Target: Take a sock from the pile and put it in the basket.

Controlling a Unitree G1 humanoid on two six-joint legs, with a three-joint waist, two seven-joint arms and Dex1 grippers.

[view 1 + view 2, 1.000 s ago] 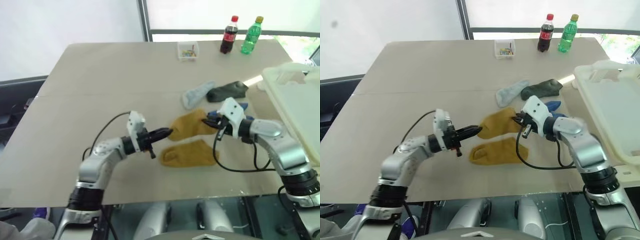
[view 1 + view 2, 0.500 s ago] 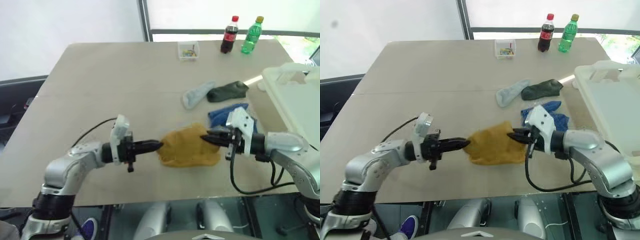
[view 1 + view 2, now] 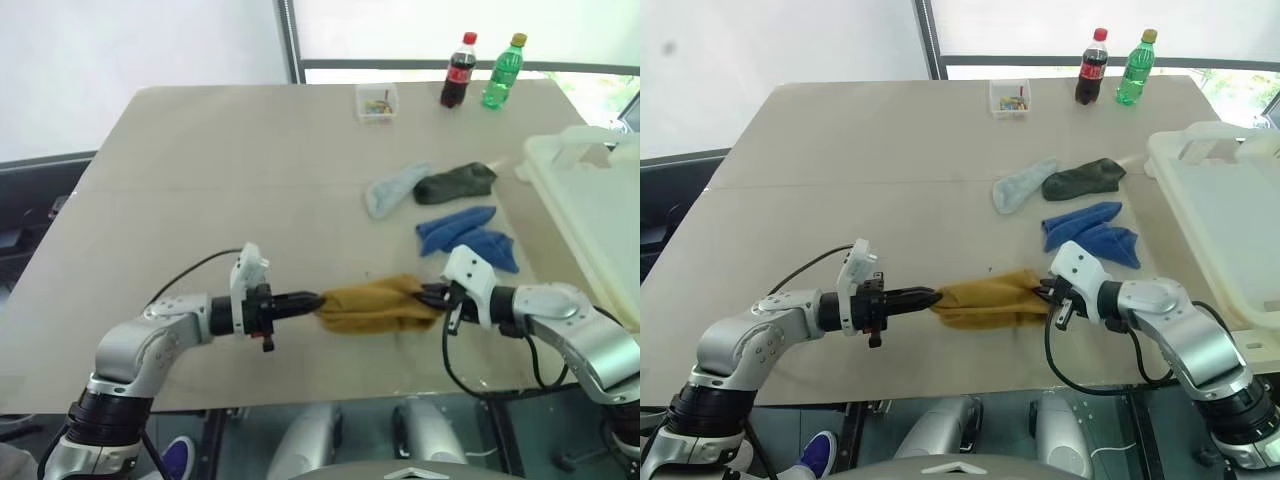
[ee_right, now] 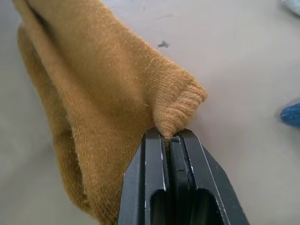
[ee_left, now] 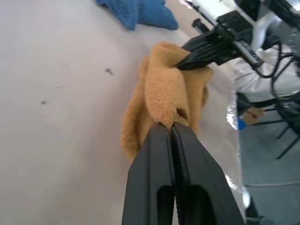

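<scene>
Just a corner of the mustard-yellow sock's end is held in my right gripper, so next I lay the sock flat, open both grippers and grab that end [image 3: 413, 310] deeper.
A mustard-yellow sock [image 3: 375, 303] is stretched low over the table between my two grippers. My left gripper [image 3: 316, 299] is shut on its left end, and my right gripper [image 3: 431, 295] is shut on its right end. Both wrist views show shut fingers [image 5: 161, 140] pinching the sock's [image 4: 108, 93] fabric. More mustard fabric lies folded under it; I cannot tell whether that is a separate sock. The rest of the pile lies behind: two royal blue socks [image 3: 465, 236], a pale blue-grey sock [image 3: 394, 188] and a dark grey-green sock [image 3: 455, 182]. The off-white basket [image 3: 590, 195] stands at the table's right edge.
A small clear box [image 3: 376, 101] and two bottles, one dark cola [image 3: 458, 72] and one green [image 3: 503, 72], stand at the far edge. The sock hangs close to the table's front edge [image 3: 330, 402]. A black cable arcs behind the left wrist, and another loops in front of the right one.
Both grippers came back toward the table's front edge with the mustard sock, now pulled flatter and lower. The blue socks behind the right gripper are uncovered.
</scene>
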